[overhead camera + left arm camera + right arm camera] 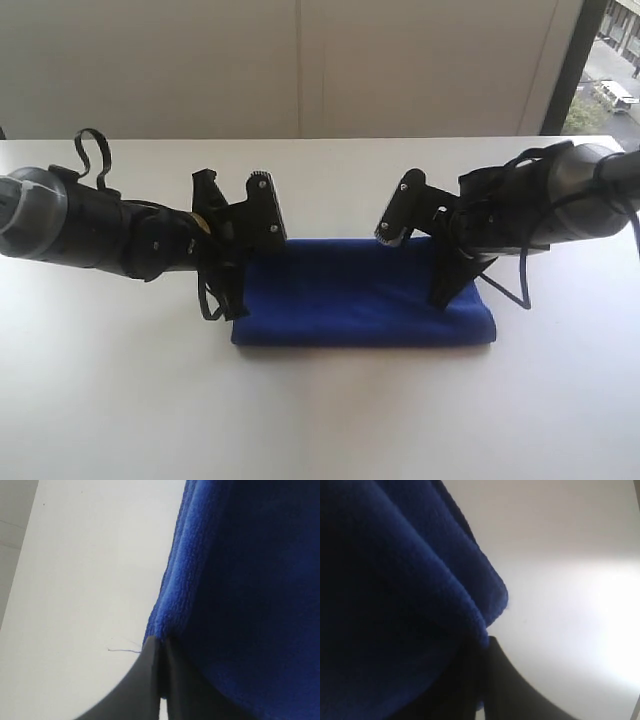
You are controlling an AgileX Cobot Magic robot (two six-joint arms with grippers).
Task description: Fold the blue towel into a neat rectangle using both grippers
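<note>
Next, my left gripper opens and pulls the towel straight by its short end (250, 312), because the under layer shows past the top layer at the towel's far corner.
The blue towel (360, 295) lies folded into a long band across the middle of the white table (320, 420). My left gripper (232, 305) points down at the band's left end. In the left wrist view that gripper (161, 642) is shut on the towel (240, 580), pinching a corner of its edge. My right gripper (440, 295) comes down on the right end of the band. In the right wrist view it (482, 642) is shut on a thin edge of the towel (385, 580). The white tag is hidden.
Bare white tabletop (85, 580) surrounds the towel on all sides. A loose blue thread (122, 651) lies beside the left fingertips. A white wall (300, 60) stands behind the table, with a window (610, 70) at the far right.
</note>
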